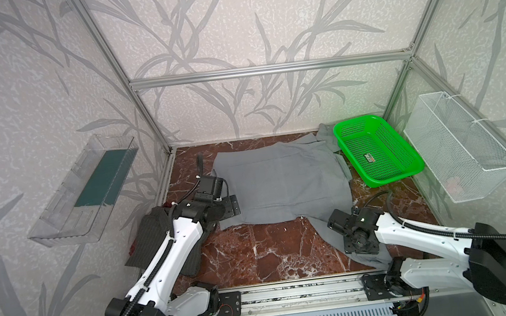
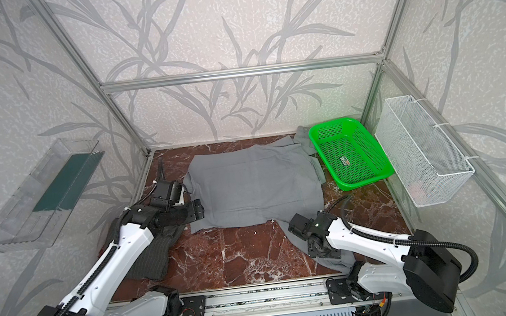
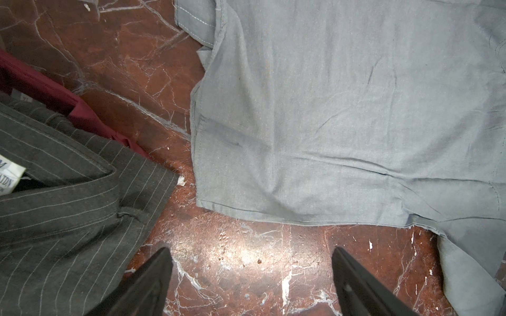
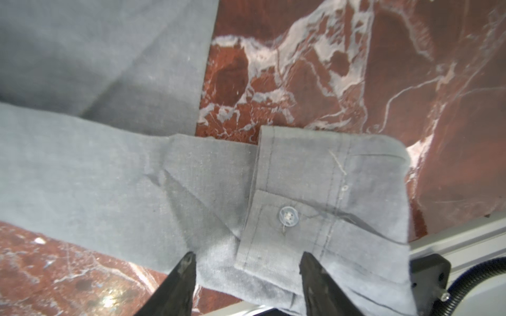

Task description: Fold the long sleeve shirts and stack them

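The grey shirt's sleeve angles away past the hem and its cuff is loose, so next my right gripper pinches the cuff's edge (image 4: 243, 239) by the button and swings it inward.
The mid-grey long sleeve shirt (image 1: 280, 181) (image 2: 254, 184) lies spread flat in the middle of the table. One sleeve (image 1: 328, 231) runs to the front right. My right gripper (image 1: 360, 243) (image 4: 249, 257) hovers over that sleeve's buttoned cuff (image 4: 315, 197), jaws apart, the cuff lying loose below them. The dark pinstriped shirt (image 1: 151, 232) (image 3: 68, 219) sits bunched at the left, partly under my left arm. My left gripper (image 1: 231, 205) (image 3: 252, 250) is open over bare marble between the two shirts, holding nothing.
A green mesh basket (image 1: 390, 178) stands at the back right, touching the grey shirt's far corner. A white wire basket (image 1: 461, 144) hangs on the right wall and a clear tray (image 1: 87, 190) on the left wall. Maroon cloth (image 3: 41, 84) shows beneath the pinstriped shirt.
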Controlling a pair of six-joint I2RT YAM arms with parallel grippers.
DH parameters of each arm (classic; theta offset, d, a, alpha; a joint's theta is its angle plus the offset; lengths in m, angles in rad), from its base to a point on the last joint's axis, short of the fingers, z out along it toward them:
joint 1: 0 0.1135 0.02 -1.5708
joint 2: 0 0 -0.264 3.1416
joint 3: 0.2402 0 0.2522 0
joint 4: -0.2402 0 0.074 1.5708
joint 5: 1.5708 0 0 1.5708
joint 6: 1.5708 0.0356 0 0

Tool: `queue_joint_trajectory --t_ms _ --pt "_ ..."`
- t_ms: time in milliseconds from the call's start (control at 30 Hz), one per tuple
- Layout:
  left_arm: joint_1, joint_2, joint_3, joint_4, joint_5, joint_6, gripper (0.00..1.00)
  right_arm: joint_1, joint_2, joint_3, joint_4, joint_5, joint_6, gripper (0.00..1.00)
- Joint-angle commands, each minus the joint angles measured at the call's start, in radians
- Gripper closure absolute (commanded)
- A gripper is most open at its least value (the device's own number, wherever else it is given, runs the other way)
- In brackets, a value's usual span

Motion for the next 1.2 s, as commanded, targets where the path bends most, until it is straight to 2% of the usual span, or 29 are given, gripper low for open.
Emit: queue_joint_trajectory --t_ms 0,267,767,867,900,1000,1067,1167 --pt "-0.003 -0.021 -0.012 -0.012 -0.008 0.013 0.09 0.005 0.037 -0.027 -0.002 -0.005 -0.005 0.4" --pt "-0.003 -0.019 -0.012 -0.014 -0.009 0.013 0.09 0.009 0.105 -0.056 0.058 -0.01 0.011 0.53" --pt "-0.003 -0.019 -0.01 -0.015 -0.012 0.016 0.09 0.02 0.163 -0.119 0.168 -0.054 0.014 0.9" --pt "-0.003 -0.02 -0.011 -0.017 -0.013 0.015 0.09 0.024 0.136 -0.071 0.082 -0.012 0.017 0.87" --pt "-0.003 -0.021 -0.011 -0.017 -0.012 0.014 0.09 0.023 0.12 -0.056 0.056 0.001 0.018 0.83" --pt "-0.003 -0.026 -0.012 -0.017 -0.012 0.014 0.09 0.024 0.06 -0.017 -0.012 0.04 0.038 0.61" --pt "-0.003 -0.03 -0.012 -0.015 -0.012 0.015 0.09 0.024 0.038 0.009 -0.056 0.066 0.05 0.54" --pt "-0.003 -0.033 -0.013 -0.015 -0.013 0.015 0.09 0.023 0.03 0.043 -0.149 0.085 0.104 0.5"
